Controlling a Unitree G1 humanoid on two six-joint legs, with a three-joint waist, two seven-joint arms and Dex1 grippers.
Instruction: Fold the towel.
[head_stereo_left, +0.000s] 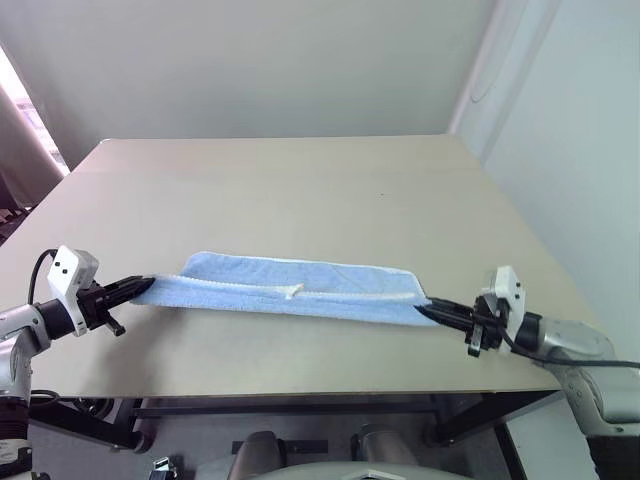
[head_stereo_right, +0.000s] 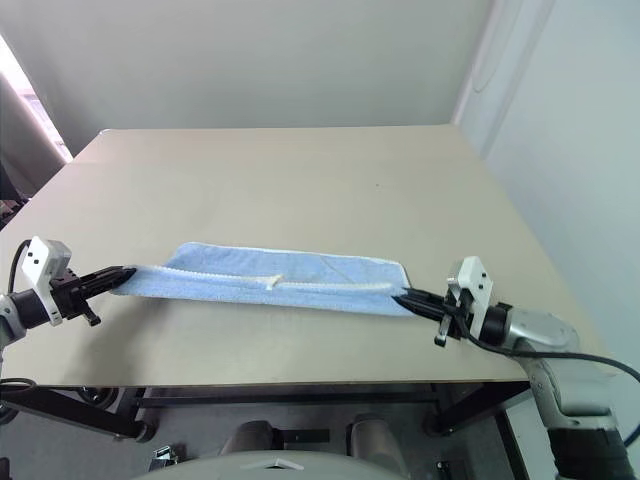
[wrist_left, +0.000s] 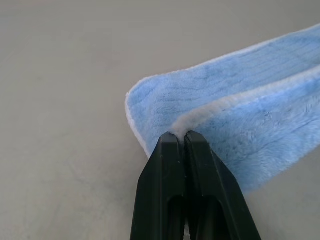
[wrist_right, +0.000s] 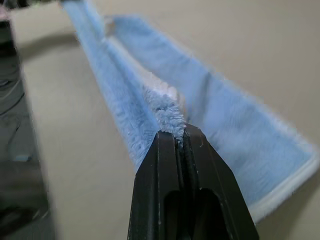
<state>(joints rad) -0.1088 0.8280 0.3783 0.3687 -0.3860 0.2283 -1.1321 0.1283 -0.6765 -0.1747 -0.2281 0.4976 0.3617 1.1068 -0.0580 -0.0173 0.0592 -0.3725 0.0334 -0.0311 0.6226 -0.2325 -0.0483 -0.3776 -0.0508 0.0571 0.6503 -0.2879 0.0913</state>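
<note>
The robot's left gripper should lay the towel's pinched white edge over the towel's far corner on the gripper's own end (head_stereo_left: 196, 255) (wrist_left: 134, 93) and release it.
The light blue towel (head_stereo_left: 300, 288) lies stretched as a long narrow band across the near part of the table, folded over lengthwise with its white edging and a small white tag (head_stereo_left: 293, 291) on top. My left gripper (head_stereo_left: 148, 286) is shut on the towel's left end, and the left wrist view shows its fingertips (wrist_left: 176, 142) pinching the white edge. At the other end my right gripper (head_stereo_left: 422, 308) is shut on the towel, with blue pile (wrist_right: 167, 117) bunched between its jaws. The far fold rests on the table while the near edge is held taut between both grippers.
The beige table (head_stereo_left: 300, 190) stretches far behind the towel, bare. Its front edge (head_stereo_left: 300, 392) runs just below both grippers. White walls stand behind and to the right.
</note>
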